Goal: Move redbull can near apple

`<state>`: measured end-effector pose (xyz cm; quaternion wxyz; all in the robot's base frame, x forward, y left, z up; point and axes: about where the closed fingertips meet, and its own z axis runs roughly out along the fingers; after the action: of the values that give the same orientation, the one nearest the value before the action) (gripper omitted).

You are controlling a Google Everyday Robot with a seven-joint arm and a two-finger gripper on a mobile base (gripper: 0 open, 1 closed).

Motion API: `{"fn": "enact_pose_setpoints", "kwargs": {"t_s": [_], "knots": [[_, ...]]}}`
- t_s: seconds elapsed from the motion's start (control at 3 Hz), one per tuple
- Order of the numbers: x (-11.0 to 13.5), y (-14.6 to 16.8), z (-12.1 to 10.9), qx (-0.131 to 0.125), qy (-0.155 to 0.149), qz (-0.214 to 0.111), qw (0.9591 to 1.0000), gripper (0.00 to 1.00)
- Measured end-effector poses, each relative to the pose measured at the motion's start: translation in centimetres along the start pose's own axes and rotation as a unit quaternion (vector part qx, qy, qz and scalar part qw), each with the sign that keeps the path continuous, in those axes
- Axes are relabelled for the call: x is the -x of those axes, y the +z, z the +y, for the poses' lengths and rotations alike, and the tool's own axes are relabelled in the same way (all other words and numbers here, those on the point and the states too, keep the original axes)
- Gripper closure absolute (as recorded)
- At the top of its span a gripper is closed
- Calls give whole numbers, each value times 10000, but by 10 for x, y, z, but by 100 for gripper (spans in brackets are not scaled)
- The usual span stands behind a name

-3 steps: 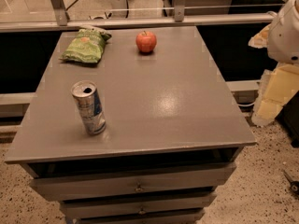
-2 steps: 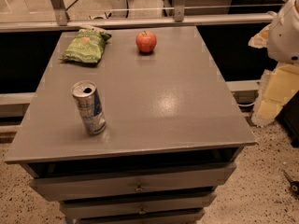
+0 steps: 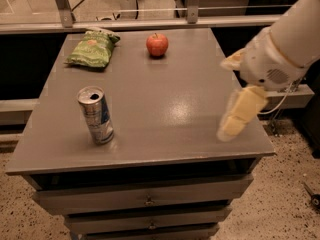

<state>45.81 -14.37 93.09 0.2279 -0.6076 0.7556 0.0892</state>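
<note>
I will grip the lower half of the redbull can (image 3: 101,125), silver top clear above my fingers.
The redbull can (image 3: 95,114) stands upright near the front left of the grey table (image 3: 165,109); it is silver and blue with a silver top. The red apple (image 3: 157,44) sits at the back centre of the table, well apart from the can. My gripper (image 3: 231,91) hangs on the white arm over the table's right edge, far right of the can and in front of the apple. Its cream fingers (image 3: 241,113) are spread apart and hold nothing.
A green snack bag (image 3: 93,49) lies at the back left of the table. Drawers (image 3: 147,200) run below the table front. A metal railing (image 3: 150,21) runs behind the table. Speckled floor lies to the right.
My arm and gripper have moved left and in over the table's right edge. The can, apple and bag have not moved.
</note>
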Motion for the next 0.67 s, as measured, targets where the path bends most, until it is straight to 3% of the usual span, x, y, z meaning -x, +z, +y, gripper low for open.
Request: {"fn": "enact_pose_setpoints", "kwargs": {"t_s": [0.33,0.67], "knots": [[53,51,11,440,-129,-1036,9936,0],[109,89,34,792,-338,-2022,9755,0]]}}
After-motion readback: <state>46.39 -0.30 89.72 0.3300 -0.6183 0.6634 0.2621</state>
